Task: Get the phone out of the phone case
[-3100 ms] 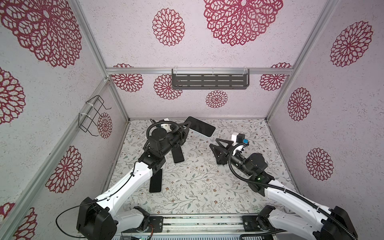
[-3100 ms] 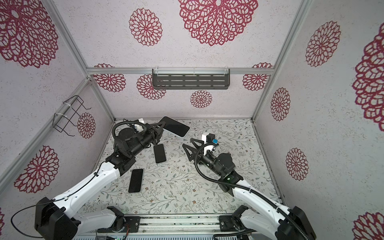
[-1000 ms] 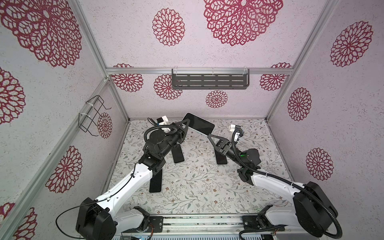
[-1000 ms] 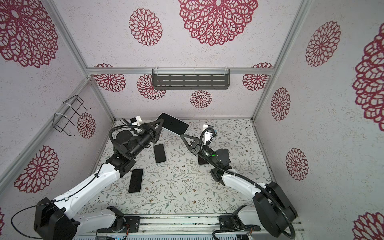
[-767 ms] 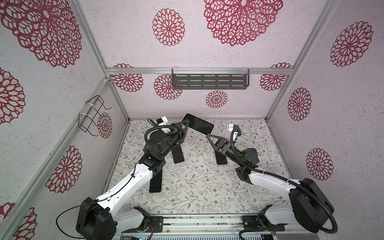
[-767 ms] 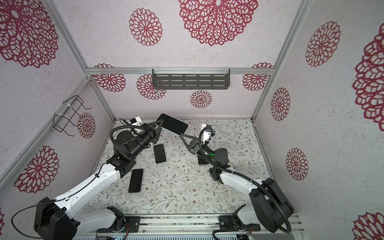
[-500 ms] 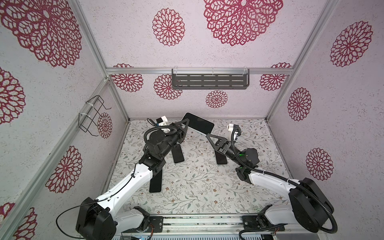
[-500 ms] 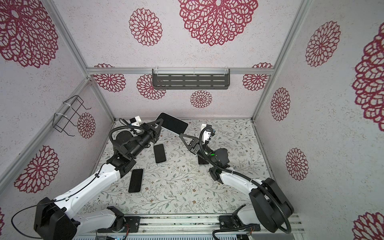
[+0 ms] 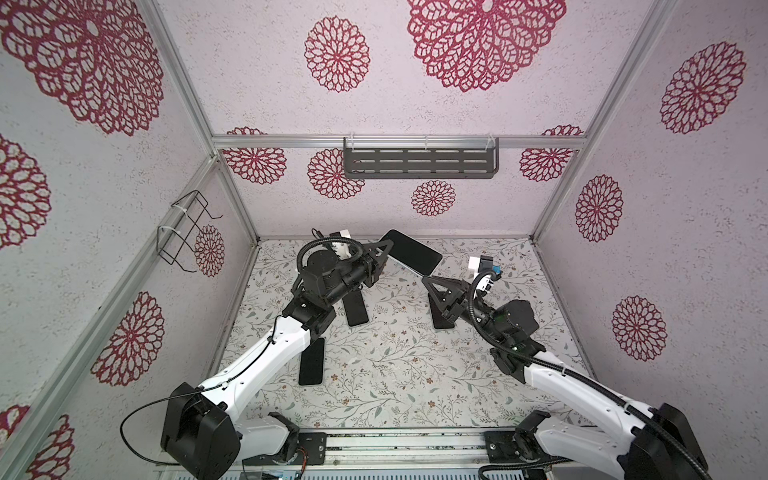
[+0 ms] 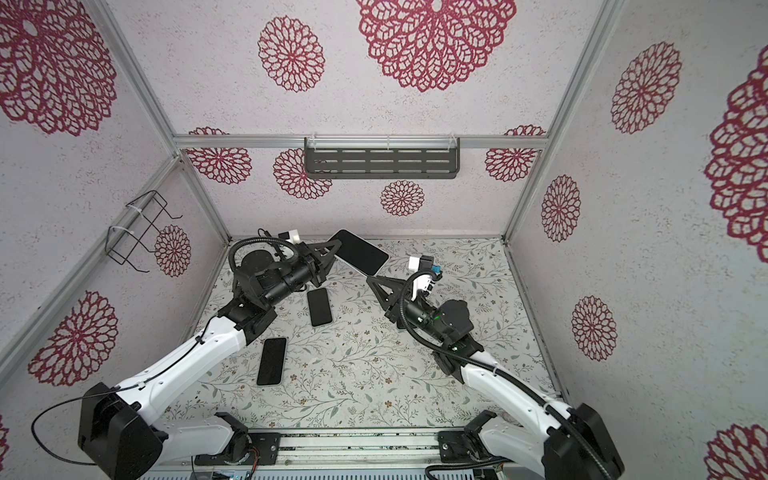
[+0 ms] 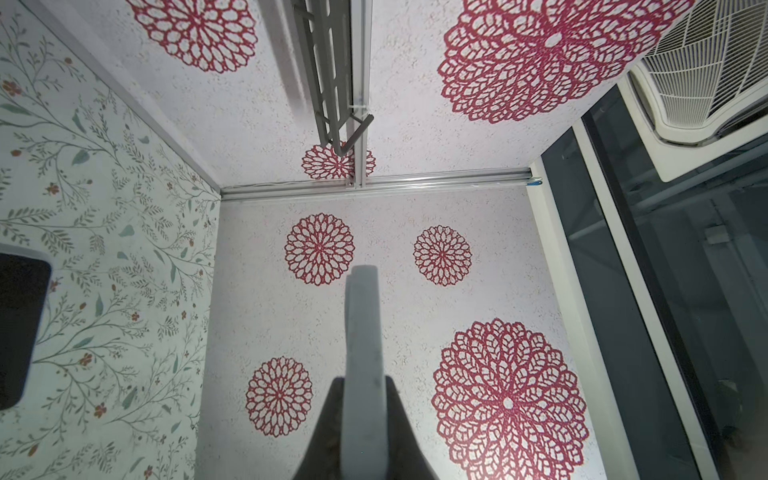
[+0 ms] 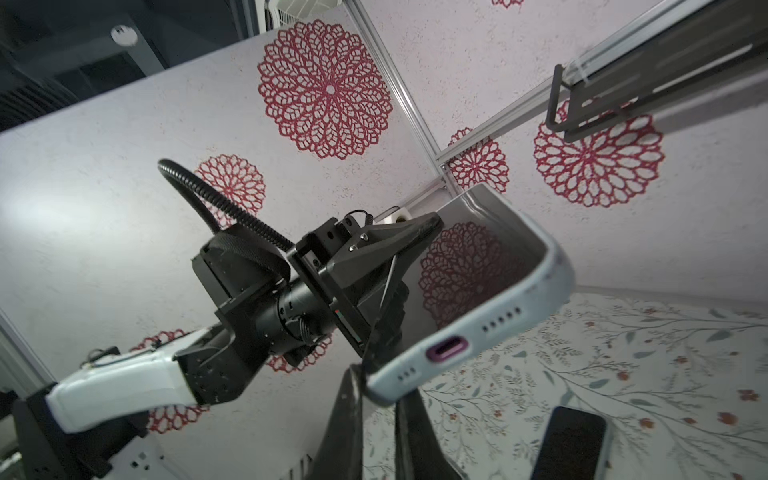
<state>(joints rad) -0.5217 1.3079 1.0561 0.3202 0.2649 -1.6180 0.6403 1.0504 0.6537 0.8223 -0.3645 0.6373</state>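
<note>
I need to turn the phone with my left gripper so my right gripper, which pinches the case's corner on my left gripper's side, can take the opposite corner [image 9: 440,257].
The phone [image 9: 411,251] [image 10: 359,251], dark screen up in a pale grey phone case [image 12: 478,332], hangs tilted above the back of the table. My left gripper [image 9: 384,253] [image 10: 330,253] [image 11: 361,395] is shut on one long side of the cased phone, whose edge [image 11: 363,332] runs out between its jaws. My right gripper [image 9: 426,279] [image 10: 371,279] [image 12: 376,395] is shut on the case's lower corner, beside the purple charging port [image 12: 449,347]. The left gripper [image 12: 415,232] also shows in the right wrist view.
Three more dark phones lie on the floral table: one under the left arm [image 9: 355,307] [image 10: 319,306], one nearer the front [image 9: 311,361] [image 10: 272,360], one under the right gripper [image 9: 440,316] [image 12: 569,444]. A grey shelf [image 9: 419,163] hangs on the back wall, a wire rack [image 9: 187,232] on the left wall.
The right arm moved slightly right and down with the raised phone, and its jaws have stayed shut on the case's corner. The left gripper has kept its hold, moving a little to the right with the phone.
</note>
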